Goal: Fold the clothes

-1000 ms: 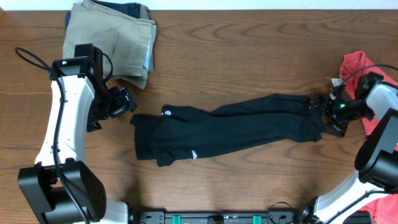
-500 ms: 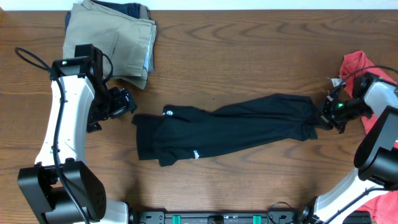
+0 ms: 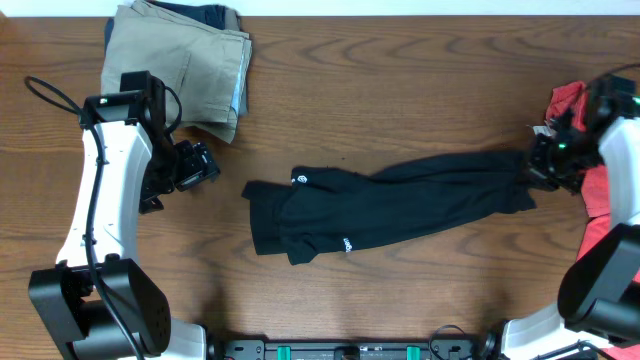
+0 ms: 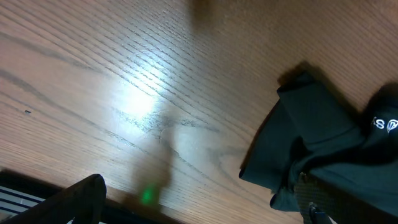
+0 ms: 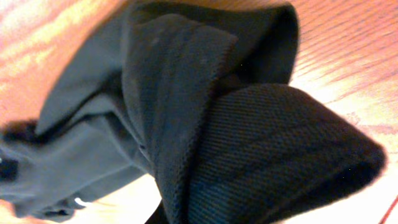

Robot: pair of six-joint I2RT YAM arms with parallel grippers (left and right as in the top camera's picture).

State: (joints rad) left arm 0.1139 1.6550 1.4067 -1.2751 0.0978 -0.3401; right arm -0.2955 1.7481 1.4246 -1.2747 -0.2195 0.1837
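The garment's held end, now next to the red shirt, will drop from my right gripper onto its own middle [image 3: 382, 208], near the front white logo.
The clothes, a black garment [image 3: 400, 205], lie stretched left to right across the middle of the table, with small white logo marks near the left end. My right gripper [image 3: 541, 166] is shut on the garment's right end, next to the red shirt. In the right wrist view, bunched black fabric [image 5: 186, 118] fills the frame and hides the fingers. My left gripper [image 3: 200, 166] is open and stands apart from the garment, to the left of its left end. In the left wrist view, the garment's corner [image 4: 311, 143] lies at the right, over bare wood.
Folded khaki trousers [image 3: 180, 70] lie at the back left, over something dark blue [image 3: 212, 15]. A red shirt [image 3: 572, 104] with a white tag sits at the right edge, behind the right arm.
My right gripper has shut on the garment's right end and pulled it rightward. The whole garment slid right, away from the left gripper. The left arm has not moved.
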